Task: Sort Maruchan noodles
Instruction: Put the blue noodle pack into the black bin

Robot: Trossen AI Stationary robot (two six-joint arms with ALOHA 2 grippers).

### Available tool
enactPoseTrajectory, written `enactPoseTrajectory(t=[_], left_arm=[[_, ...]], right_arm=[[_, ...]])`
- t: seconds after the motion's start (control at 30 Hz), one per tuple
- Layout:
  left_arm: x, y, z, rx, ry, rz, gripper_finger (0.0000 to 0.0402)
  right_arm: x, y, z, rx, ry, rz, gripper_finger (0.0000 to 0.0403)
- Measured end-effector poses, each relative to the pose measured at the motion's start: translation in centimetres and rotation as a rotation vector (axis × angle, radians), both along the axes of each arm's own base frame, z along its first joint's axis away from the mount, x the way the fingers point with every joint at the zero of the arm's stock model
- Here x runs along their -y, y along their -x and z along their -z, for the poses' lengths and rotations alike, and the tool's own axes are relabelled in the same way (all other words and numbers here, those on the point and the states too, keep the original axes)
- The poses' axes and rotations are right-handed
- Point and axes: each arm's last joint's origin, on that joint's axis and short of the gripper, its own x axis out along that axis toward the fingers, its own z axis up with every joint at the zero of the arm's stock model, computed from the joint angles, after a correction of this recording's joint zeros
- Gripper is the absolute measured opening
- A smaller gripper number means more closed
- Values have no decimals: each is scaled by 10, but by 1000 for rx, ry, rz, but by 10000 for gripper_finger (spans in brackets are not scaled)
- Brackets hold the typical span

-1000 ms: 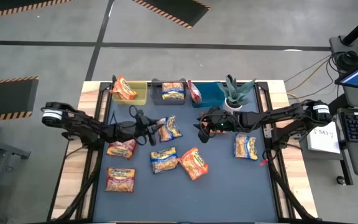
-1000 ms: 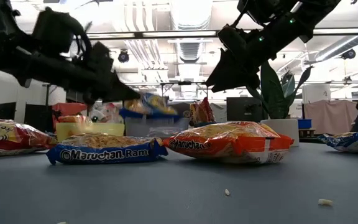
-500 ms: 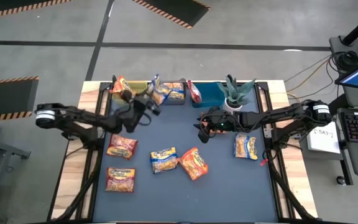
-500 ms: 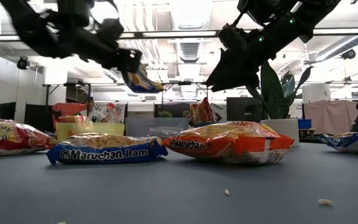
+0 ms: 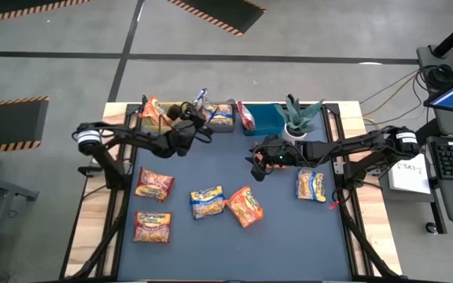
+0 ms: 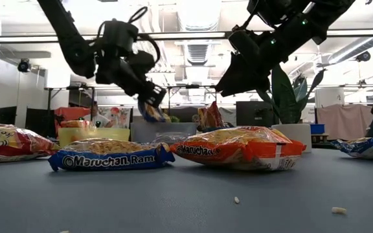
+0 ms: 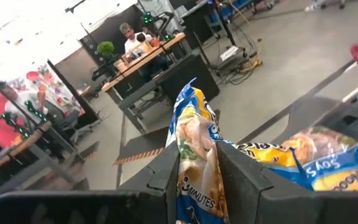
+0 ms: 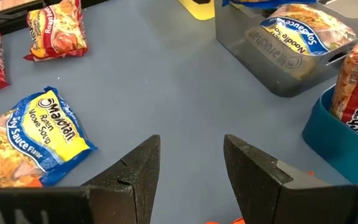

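Note:
Next, my left gripper lets go of the yellow-and-blue packet in the grey bin's end (image 5: 197, 109) next to the yellow-green bin.
My left gripper (image 5: 197, 119) is up over the near-left corner of the grey bin (image 5: 211, 124), shut on a yellow-and-blue noodle packet (image 5: 203, 102). A second yellow-and-blue packet (image 5: 221, 114) lies in that bin. My right gripper (image 5: 255, 161) hangs open above the blue mat, right of centre, touching nothing. On the mat lie two red packets (image 5: 154, 186) (image 5: 152, 226), a yellow-and-blue one (image 5: 208, 201), an orange one (image 5: 244, 206) and another yellow-and-blue one (image 5: 311, 185). My left gripper pinches the yellow-and-blue packet between its two fingers (image 7: 166, 171), on the packet's flat faces near one end (image 7: 199, 163). The rest of the packet (image 7: 194, 115) sticks out beyond the fingertips. It is lifted clear of the table, above the grey bin's rim (image 6: 153, 114).
Three bins stand along the far edge: yellow-green (image 5: 173, 124) with an orange packet (image 5: 156, 110), grey, and blue (image 5: 264, 119) with a red packet (image 5: 245, 115). A potted plant (image 5: 299, 118) stands right of the blue bin. Free mat lies in front of the bins.
My left gripper has carried the yellow-and-blue packet from over the middle of the mat toward the far edge, rising high on the way and then coming down over the grey bin. It has stayed shut on the packet. My right arm has kept still.

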Motion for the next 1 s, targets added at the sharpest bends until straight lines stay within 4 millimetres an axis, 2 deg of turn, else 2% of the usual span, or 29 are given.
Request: enactPoseTrajectory(t=[0.3, 0.73, 1.0], left_arm=[[-7, -5, -1, -218, -58, -195, 78], [-17, -27, 22, -360, -56, -189, 78], [-18, -29, 31, -403, -50, -255, 79]], right_arm=[[0, 1, 1, -12, 0, 0, 166], [0, 1, 1, -14, 12, 1, 166], [0, 1, 1, -18, 13, 0, 166]])
